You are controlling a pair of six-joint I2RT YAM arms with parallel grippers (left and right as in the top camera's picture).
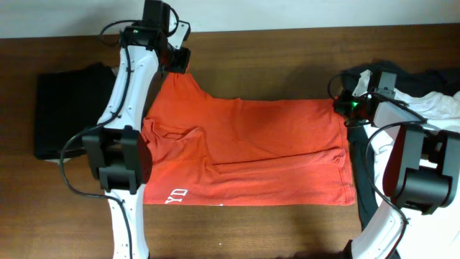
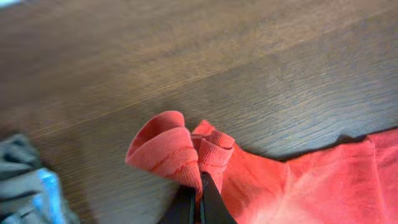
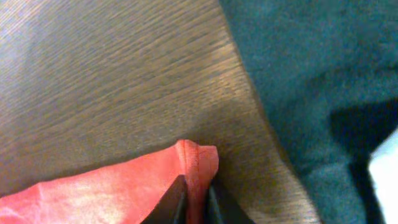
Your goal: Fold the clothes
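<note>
My left gripper will release the shirt's far corner, which it holds well above the table now, at the shirt's left end, well short of the near hem [image 1: 150, 196].
The orange-red T-shirt [image 1: 244, 151] lies spread across the middle of the wooden table, with white lettering at its front left hem. My left gripper [image 1: 175, 66] is shut on the shirt's far left corner, a bunched fold of cloth [image 2: 180, 152] between its fingers [image 2: 199, 199]. My right gripper [image 1: 345, 108] is shut on the shirt's far right corner [image 3: 198, 163], pinched between its fingers [image 3: 196, 202]. The left corner is lifted above the table; the right corner sits at table level.
A black folded garment [image 1: 68, 108] lies at the left. A dark garment [image 1: 424, 79] and a white shirt [image 1: 442, 108] lie heaped at the right, close to my right arm. A grey-blue cloth [image 2: 28, 183] shows in the left wrist view.
</note>
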